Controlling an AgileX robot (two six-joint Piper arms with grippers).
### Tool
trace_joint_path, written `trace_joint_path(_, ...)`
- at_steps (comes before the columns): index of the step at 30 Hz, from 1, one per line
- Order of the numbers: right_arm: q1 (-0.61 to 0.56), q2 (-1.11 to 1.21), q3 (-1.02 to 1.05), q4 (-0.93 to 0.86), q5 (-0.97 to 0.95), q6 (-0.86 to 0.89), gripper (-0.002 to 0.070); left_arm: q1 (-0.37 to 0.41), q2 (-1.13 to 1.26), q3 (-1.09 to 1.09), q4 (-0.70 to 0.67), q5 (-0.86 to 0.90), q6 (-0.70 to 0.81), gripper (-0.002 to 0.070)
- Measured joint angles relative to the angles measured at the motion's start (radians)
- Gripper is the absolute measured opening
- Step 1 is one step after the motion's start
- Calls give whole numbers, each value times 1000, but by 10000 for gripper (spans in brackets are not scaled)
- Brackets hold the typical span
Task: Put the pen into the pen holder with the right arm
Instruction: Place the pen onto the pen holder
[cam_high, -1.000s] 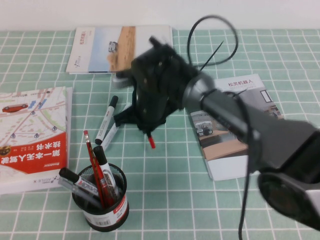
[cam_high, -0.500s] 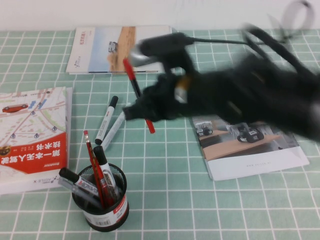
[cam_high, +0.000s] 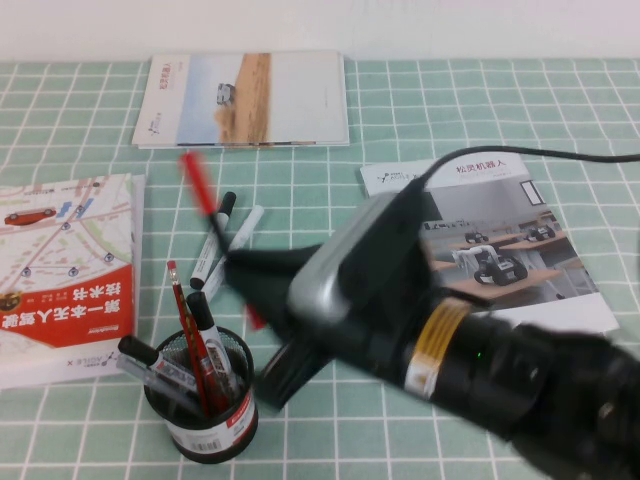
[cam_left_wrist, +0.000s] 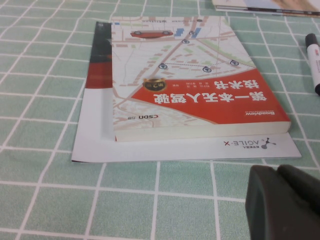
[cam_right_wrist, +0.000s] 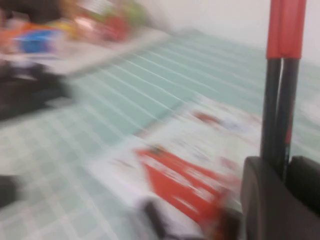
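The red pen, now held tilted above the table, will be let go by my right gripper among the markers standing in the black mesh pen holder (cam_high: 197, 368).
My right gripper (cam_high: 240, 272) is shut on the red pen (cam_high: 197, 185) and holds it tilted above the table, just behind and to the right of the black mesh pen holder (cam_high: 215, 425). The pen's red end points up and to the back left. The holder stands at the front left with several pens and markers in it. In the right wrist view the pen (cam_right_wrist: 285, 30) rises from between the closed fingers of the right gripper (cam_right_wrist: 286, 167). My left gripper (cam_left_wrist: 278, 174) shows only in the left wrist view, low over the mat beside a book, fingers together and empty.
A red-covered book (cam_high: 65, 270) lies on the left, also in the left wrist view (cam_left_wrist: 200, 100). A booklet (cam_high: 245, 95) lies at the back and a brochure (cam_high: 500, 230) on the right. A black-capped white marker (cam_high: 218, 225) and a pale pen (cam_high: 243, 230) lie behind the holder.
My right arm has swung forward and down across the table, carrying the pen left toward the holder. The pen's red end now points to the back left. The holder and markers have not moved.
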Motion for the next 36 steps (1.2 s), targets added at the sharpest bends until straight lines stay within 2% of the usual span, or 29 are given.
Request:
trace_joint_path(5, 48, 70, 8, -109, -185, 0, 51, 0, 0, 0, 0, 0, 0, -4)
trace_joint_path(10, 54, 176, 8, -134, -291, -2, 51, 0, 0, 0, 0, 0, 0, -4)
trace_joint_path(27, 54, 349, 8, -82, -337, -26, 57, 0, 0, 0, 0, 0, 0, -4)
trace_joint_path(30, 54, 350, 8, -78, -337, -26, 103, 0, 0, 0, 0, 0, 0, -4)
trace_joint_path(33, 54, 348, 8, -78, -320, -26, 218, 0, 0, 0, 0, 0, 0, -4)
trace_joint_path(36, 54, 328, 13, -78, -280, -26, 278, 0, 0, 0, 0, 0, 0, -4)
